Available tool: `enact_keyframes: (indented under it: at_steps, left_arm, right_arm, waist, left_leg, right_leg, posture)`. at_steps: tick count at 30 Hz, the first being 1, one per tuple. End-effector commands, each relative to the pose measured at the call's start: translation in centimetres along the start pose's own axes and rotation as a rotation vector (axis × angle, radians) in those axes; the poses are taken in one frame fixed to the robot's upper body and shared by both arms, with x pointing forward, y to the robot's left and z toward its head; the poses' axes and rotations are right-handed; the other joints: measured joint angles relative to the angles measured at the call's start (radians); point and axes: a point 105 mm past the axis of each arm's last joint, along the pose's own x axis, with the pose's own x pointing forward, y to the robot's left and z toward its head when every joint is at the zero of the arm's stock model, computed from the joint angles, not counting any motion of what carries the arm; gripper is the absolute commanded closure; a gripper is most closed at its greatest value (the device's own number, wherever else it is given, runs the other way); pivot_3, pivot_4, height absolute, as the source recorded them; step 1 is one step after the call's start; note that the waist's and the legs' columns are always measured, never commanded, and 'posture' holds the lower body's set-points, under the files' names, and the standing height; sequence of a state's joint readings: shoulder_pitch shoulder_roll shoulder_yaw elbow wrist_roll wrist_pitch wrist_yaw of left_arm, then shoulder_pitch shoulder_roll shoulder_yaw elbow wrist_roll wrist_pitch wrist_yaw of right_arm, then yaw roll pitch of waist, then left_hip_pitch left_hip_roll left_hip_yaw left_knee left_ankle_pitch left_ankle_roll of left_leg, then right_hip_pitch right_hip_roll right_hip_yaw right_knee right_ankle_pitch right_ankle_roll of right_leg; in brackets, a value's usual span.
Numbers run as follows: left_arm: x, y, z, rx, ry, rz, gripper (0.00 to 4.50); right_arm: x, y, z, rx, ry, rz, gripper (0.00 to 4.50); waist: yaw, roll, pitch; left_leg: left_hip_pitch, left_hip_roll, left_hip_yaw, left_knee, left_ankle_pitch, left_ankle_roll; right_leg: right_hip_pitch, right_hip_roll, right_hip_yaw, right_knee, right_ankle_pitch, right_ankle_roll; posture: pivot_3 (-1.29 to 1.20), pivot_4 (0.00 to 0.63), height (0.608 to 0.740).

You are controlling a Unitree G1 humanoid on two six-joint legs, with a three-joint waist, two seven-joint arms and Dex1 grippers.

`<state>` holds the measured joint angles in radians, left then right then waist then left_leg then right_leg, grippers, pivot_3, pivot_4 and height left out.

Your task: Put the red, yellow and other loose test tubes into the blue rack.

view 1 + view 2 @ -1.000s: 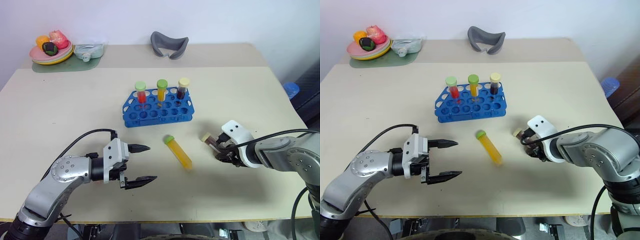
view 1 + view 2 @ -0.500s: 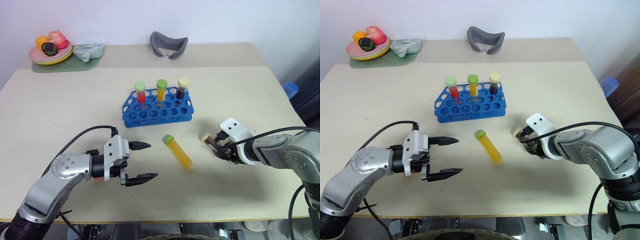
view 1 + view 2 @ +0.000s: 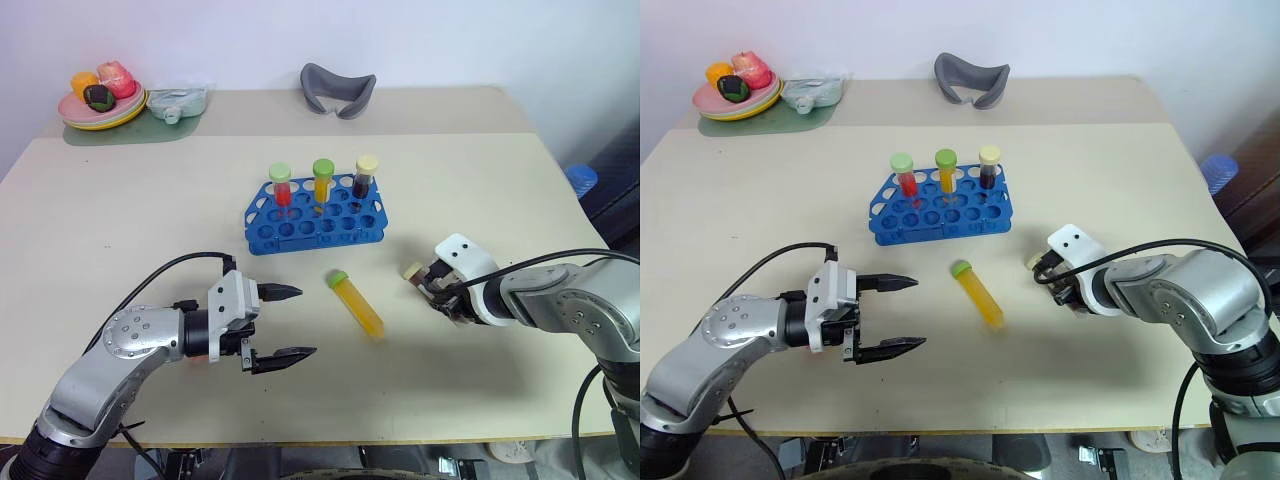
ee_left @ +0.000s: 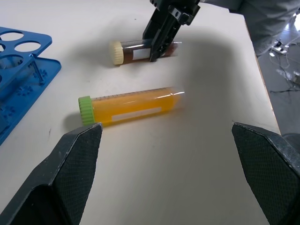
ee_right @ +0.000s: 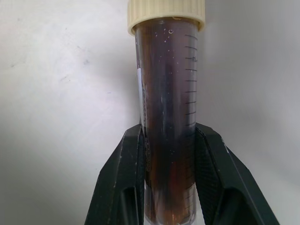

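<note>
My right gripper has the dark brown tube, which is still low over the table. It will let go of it at the blue rack's front corner hole (image 3: 367,220) nearest my right gripper.
The blue rack (image 3: 315,218) stands mid-table and holds a red tube (image 3: 282,186), a yellow tube (image 3: 323,182) and a dark tube (image 3: 364,177), all upright in its back row. A loose yellow tube with a green cap (image 3: 357,305) lies on the table in front of the rack. To its right lies a dark brown tube with a cream cap (image 5: 168,93), and my right gripper (image 5: 166,140) is shut on its body, low over the table. My left gripper (image 3: 287,323) hovers open to the left of the yellow tube, holding nothing.
A plate of fruit (image 3: 100,105) and a clear packet (image 3: 178,100) sit at the far left corner. A grey curved object (image 3: 338,88) lies at the back. The table's right edge runs just beyond my right arm, with a blue thing (image 3: 583,178) beyond it.
My right gripper has closed its fingers onto the dark brown tube. The left arm has stayed where it was.
</note>
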<state>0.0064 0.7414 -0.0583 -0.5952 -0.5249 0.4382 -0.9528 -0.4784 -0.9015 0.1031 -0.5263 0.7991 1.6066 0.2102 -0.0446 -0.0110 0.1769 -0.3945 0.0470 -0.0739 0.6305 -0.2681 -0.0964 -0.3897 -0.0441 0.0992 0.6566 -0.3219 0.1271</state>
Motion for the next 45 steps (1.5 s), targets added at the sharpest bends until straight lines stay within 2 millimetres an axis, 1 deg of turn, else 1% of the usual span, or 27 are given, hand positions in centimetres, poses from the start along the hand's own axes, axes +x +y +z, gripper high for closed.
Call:
enact_keyframes:
  at_steps: [1, 3, 5, 7, 10, 11, 13, 16, 19, 21, 25, 28, 35, 45]
  left_arm:
    - [-1.2, 0.9, -0.5, 0.005, -0.012, 0.084, 0.00]
    - [-2.7, 2.3, -1.3, -0.020, -0.019, 0.194, 0.00]
    - [-4.0, 3.4, -1.9, -0.029, -0.030, 0.285, 0.00]
    - [-5.1, 4.6, -2.5, -0.034, -0.050, 0.379, 0.00]
    - [-6.0, 5.8, -3.1, -0.041, -0.081, 0.461, 0.00]
    - [-6.1, 6.1, -3.1, -0.039, -0.098, 0.481, 0.00]
    - [-6.1, 6.5, -2.9, -0.032, -0.124, 0.504, 0.00]
    - [-5.8, 7.1, -2.1, -0.010, -0.183, 0.541, 0.00]
    - [-5.5, 7.3, -1.2, -0.017, -0.244, 0.553, 0.00]
    - [-5.1, 7.0, -0.7, -0.025, -0.292, 0.547, 0.00]
    - [-4.1, 6.6, 0.0, -0.022, -0.313, 0.527, 0.00]
    - [-3.9, 6.4, -0.2, -0.035, -0.317, 0.512, 0.00]
    - [-3.0, 6.1, -0.2, -0.044, -0.325, 0.475, 0.00]
    - [-2.5, 5.9, 1.0, -0.037, -0.333, 0.442, 0.00]
  right_arm:
    - [-1.7, 0.9, 3.1, -0.096, -0.177, 0.022, 3.69]
    - [-2.8, 1.6, 6.1, -0.127, -0.405, 0.044, 3.69]
    - [-3.7, 2.0, 8.3, -0.122, -0.607, 0.041, 3.69]
    - [-3.9, 2.5, 10.1, -0.114, -0.768, 0.021, 3.69]
    - [-3.8, 3.1, 12.5, 0.001, -0.993, 0.042, 3.69]
    - [-3.2, 2.9, 13.2, 0.052, -1.055, 0.031, 3.69]
    - [-2.0, 2.5, 13.6, 0.082, -1.103, -0.024, 3.69]
    - [-1.4, 2.1, 14.3, 0.114, -1.226, -0.093, 3.69]
    - [-0.7, 2.0, 14.6, 0.170, -1.267, -0.094, 3.69]
    - [0.2, 2.2, 14.7, 0.179, -1.277, -0.096, 3.69]
    - [1.2, 2.5, 14.5, 0.198, -1.300, -0.093, 3.69]
    - [2.1, 2.7, 14.3, 0.204, -1.292, -0.095, 3.69]
    - [3.3, 2.4, 14.3, 0.225, -1.291, -0.122, 3.69]
    - [4.9, 2.2, 14.6, 0.247, -1.283, -0.141, 3.69]
  waist:
    - [0.000, 0.000, 0.000]
    - [-0.001, 0.001, 0.000]
    - [-0.001, 0.001, 0.000]
    - [0.001, 0.000, 0.000]
    - [0.001, 0.000, 0.000]
    - [0.001, 0.000, 0.000]
    - [0.001, 0.000, 0.000]
    - [0.001, 0.000, 0.000]
    - [-0.003, 0.000, 0.000]
    - [-0.007, 0.000, 0.000]
    - [-0.012, 0.000, 0.000]
    - [-0.016, 0.000, 0.000]
    - [-0.025, 0.000, 0.000]
    - [-0.026, 0.000, 0.000]
  left_leg:
    - [0.000, 0.000, 0.000, 0.000, 0.000, 0.000]
    - [0.000, 0.000, 0.000, -0.001, 0.000, 0.000]
    - [0.000, 0.001, 0.000, -0.001, 0.000, 0.001]
    - [0.000, 0.001, 0.000, -0.001, 0.000, 0.001]
    - [-0.001, 0.000, 0.000, 0.000, 0.000, 0.000]
    - [-0.001, 0.000, 0.000, 0.000, 0.000, 0.000]
    - [-0.001, 0.000, 0.000, 0.000, 0.000, 0.000]
    - [-0.001, 0.000, 0.000, 0.000, 0.000, 0.000]
    - [-0.001, 0.000, 0.000, 0.000, 0.000, 0.000]
    - [0.000, 0.000, 0.000, 0.000, 0.000, 0.000]
    - [0.001, 0.000, 0.000, 0.000, 0.001, -0.001]
    - [0.002, 0.000, 0.000, 0.000, 0.001, -0.001]
    - [0.002, 0.000, 0.000, 0.000, 0.001, -0.002]
    - [0.002, 0.000, 0.000, 0.000, 0.001, -0.002]
  right_leg:
    - [0.000, 0.000, 0.000, 0.000, 0.000, 0.000]
    - [-0.001, 0.000, 0.000, 0.000, 0.000, 0.000]
    - [-0.001, 0.001, 0.000, 0.000, 0.000, 0.000]
    - [-0.001, 0.001, 0.000, 0.000, 0.000, 0.000]
    - [-0.001, 0.000, -0.001, 0.000, 0.000, 0.000]
    - [-0.001, 0.000, -0.001, 0.000, 0.000, 0.000]
    - [-0.001, 0.000, -0.001, 0.000, 0.000, 0.000]
    - [-0.001, 0.000, -0.001, 0.001, 0.000, 0.000]
    - [-0.002, 0.000, -0.001, 0.004, 0.000, 0.000]
    - [-0.003, 0.000, 0.000, 0.006, 0.000, 0.000]
    - [-0.002, 0.000, 0.000, 0.007, 0.000, 0.000]
    - [-0.002, 0.000, 0.000, 0.007, 0.000, 0.000]
    - [-0.002, 0.000, 0.000, 0.008, 0.000, 0.000]
    - [-0.002, 0.000, 0.000, 0.008, 0.000, 0.000]
  posture:
    - [0.00, 0.150, 0.740]
    - [0.00, 0.150, 0.740]
    - [0.00, 0.150, 0.740]
    - [0.00, 0.150, 0.740]
    - [0.00, 0.150, 0.740]
    - [0.00, 0.150, 0.740]
    - [0.00, 0.150, 0.740]
    - [0.00, 0.150, 0.740]
    - [0.00, 0.150, 0.740]
    - [0.00, 0.150, 0.740]
    - [0.00, 0.150, 0.740]
    - [0.00, 0.150, 0.740]
    - [0.00, 0.150, 0.740]
    - [0.00, 0.150, 0.740]
